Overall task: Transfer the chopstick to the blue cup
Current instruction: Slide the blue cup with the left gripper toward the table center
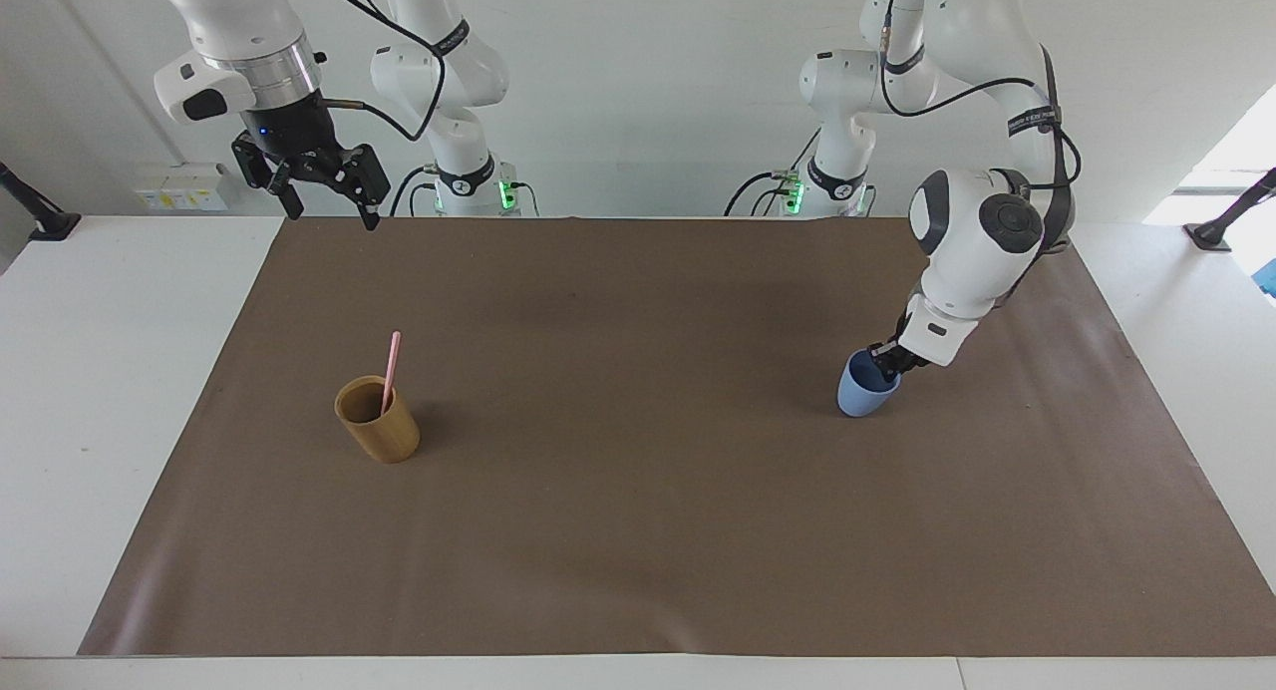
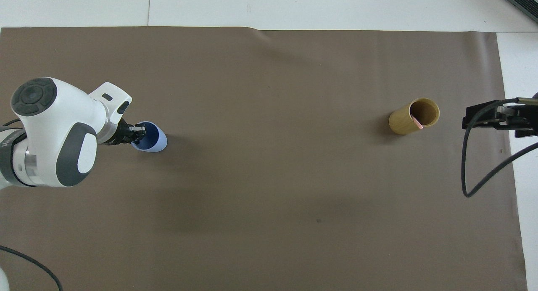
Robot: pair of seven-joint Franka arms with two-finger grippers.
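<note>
Next, I move my right gripper to the pale pink chopstick's upper end (image 2: 421,126) at the tan-brown cup's rim and close it there.
The pale pink chopstick (image 1: 392,366) stands leaning in the tan-brown cup (image 1: 378,421) toward the right arm's end of the mat; in the overhead view only its tip (image 2: 417,122) shows at that cup's rim (image 2: 414,116). The light-blue cup (image 1: 863,393) sits toward the left arm's end, slightly tilted. My left gripper (image 1: 885,363) is shut on its rim, one finger inside the cup (image 2: 150,138); the gripper also shows in the overhead view (image 2: 135,134). My right gripper (image 1: 329,206) is open and empty, raised over the mat's edge at the right arm's end.
A brown mat (image 1: 638,530) covers most of the white table (image 1: 90,391). The right arm's cable (image 2: 466,165) hangs over the mat's edge in the overhead view. Only the two cups stand on the mat.
</note>
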